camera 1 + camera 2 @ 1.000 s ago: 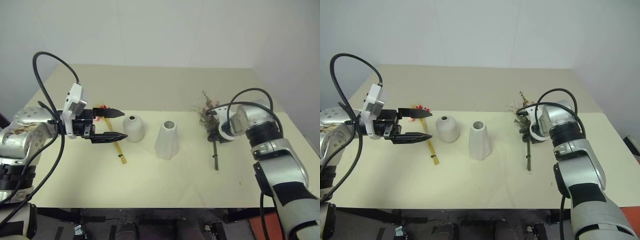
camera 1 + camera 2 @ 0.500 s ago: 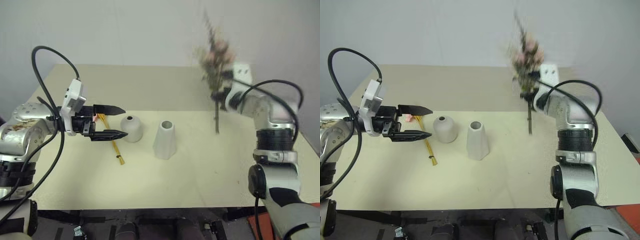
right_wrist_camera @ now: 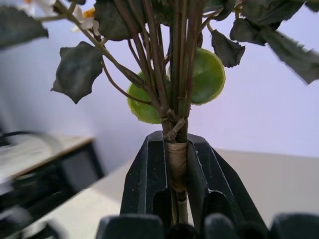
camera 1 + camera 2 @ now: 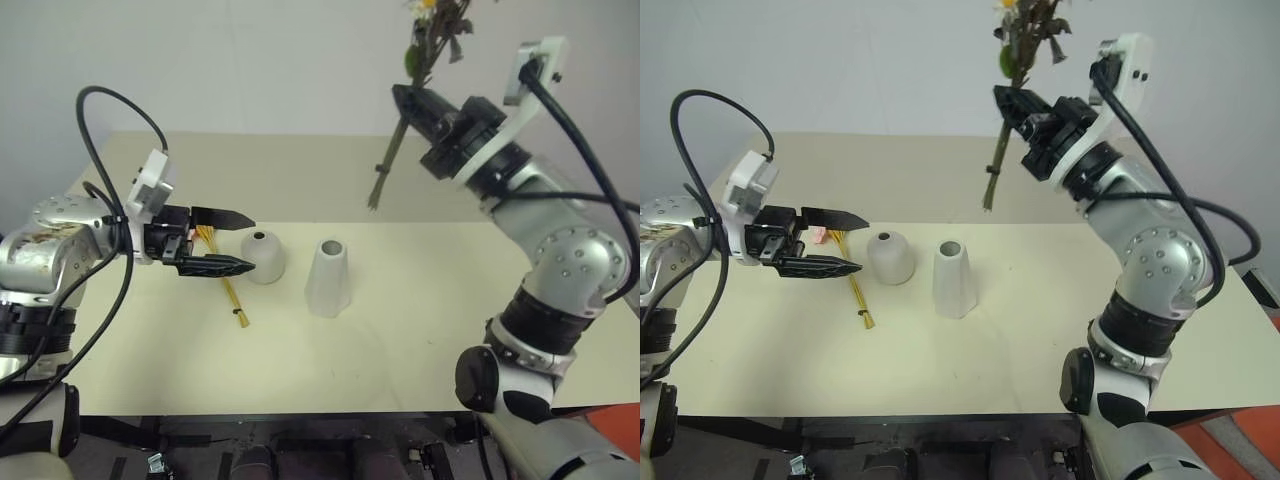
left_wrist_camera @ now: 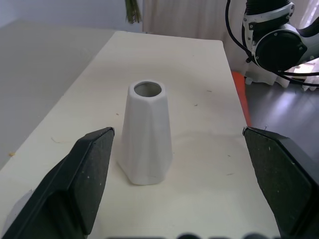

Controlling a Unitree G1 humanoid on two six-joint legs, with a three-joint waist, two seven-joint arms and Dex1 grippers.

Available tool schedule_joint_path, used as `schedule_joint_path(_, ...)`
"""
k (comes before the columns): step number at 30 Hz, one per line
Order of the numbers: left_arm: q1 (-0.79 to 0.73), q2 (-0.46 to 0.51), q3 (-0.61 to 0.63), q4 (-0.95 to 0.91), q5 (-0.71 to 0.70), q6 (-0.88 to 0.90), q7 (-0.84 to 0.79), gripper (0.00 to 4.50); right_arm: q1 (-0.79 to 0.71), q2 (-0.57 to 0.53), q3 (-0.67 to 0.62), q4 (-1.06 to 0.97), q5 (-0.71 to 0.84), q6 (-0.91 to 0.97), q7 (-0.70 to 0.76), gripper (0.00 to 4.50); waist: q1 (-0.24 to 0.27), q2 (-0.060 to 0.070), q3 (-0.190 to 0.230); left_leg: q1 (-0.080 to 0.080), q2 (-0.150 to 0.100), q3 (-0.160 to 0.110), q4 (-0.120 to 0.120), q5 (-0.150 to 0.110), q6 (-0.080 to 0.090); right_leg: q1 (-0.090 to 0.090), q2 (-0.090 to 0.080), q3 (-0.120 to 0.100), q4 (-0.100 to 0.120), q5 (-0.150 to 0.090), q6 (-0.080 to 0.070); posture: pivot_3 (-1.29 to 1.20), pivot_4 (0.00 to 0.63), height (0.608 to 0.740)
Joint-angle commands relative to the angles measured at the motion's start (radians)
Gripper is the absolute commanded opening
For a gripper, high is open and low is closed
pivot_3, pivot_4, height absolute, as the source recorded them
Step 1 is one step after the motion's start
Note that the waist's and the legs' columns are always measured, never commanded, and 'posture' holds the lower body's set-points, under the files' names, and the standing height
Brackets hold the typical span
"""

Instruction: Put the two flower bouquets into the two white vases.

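Observation:
Next, my right gripper lets go of the bushy bouquet with its stems in the opening of the taller faceted vase [image 4: 331, 249].
My right gripper [image 4: 408, 98] is shut on the dark stems of the bushy bouquet [image 4: 421, 48] and holds it high above the table. Its leafy top points up and its stem ends [image 4: 381, 182] hang down and to the left. The right wrist view shows both black fingers [image 3: 140, 172] clamped on the wrapped stems [image 3: 176, 159]. The short round vase [image 4: 264, 256] and the taller faceted vase [image 4: 329, 277] stand mid-table. My left gripper [image 4: 252, 243] hovers open beside the round vase, pointing right; the tall vase [image 5: 145, 133] stands ahead of its fingers. The slim yellow-stemmed bouquet [image 4: 232, 295] lies under it.
The cream table [image 4: 420, 340] has bare room in front of and to the right of the vases. Its far edge meets a pale wall, and its front edge is close to me.
My right gripper has lifted the bushy bouquet off the table, swinging it up and left until the flowers point upward. The left gripper has stayed in place, open.

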Motion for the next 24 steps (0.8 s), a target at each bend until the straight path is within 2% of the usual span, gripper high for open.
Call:
schedule_joint_path(1,-0.034,0.006,0.009,0.006,0.006,-0.006,-0.02,4.5,0.036,0.003,0.042,-0.061,0.055,-0.053,0.026,0.24,-0.001,0.0,0.0,0.0,0.0,0.0,0.0,0.0,0.0,0.0,0.0,0.0,0.0,0.0,0.0,0.0,0.15,0.74)
schedule_joint_path(5,-0.039,0.004,0.008,0.01,0.014,-0.003,-0.027,4.5,0.095,0.017,0.158,-0.037,-0.016,-0.164,0.055,0.24,-0.002,0.0,0.0,0.001,0.0,0.0,0.0,0.001,0.001,-0.001,0.0,0.0,0.001,0.0,0.0,0.0,0.15,0.74)
schedule_joint_path(9,-0.041,0.006,0.008,0.008,0.018,0.0,-0.031,4.5,0.113,0.017,0.222,0.002,-0.065,-0.25,0.067,0.24,-0.001,0.0,0.0,0.0,0.0,0.0,0.0,0.001,0.001,-0.001,0.001,0.001,0.002,-0.001,0.0,0.0,0.15,0.74)
schedule_joint_path(24,-0.036,0.027,0.02,-0.004,0.023,0.013,-0.029,4.5,0.158,0.014,0.281,0.016,-0.072,-0.313,0.076,0.24,0.0,0.0,0.0,0.0,0.0,0.0,0.0,0.001,0.0,-0.001,0.001,0.0,0.002,-0.001,-0.001,0.0,0.15,0.74)
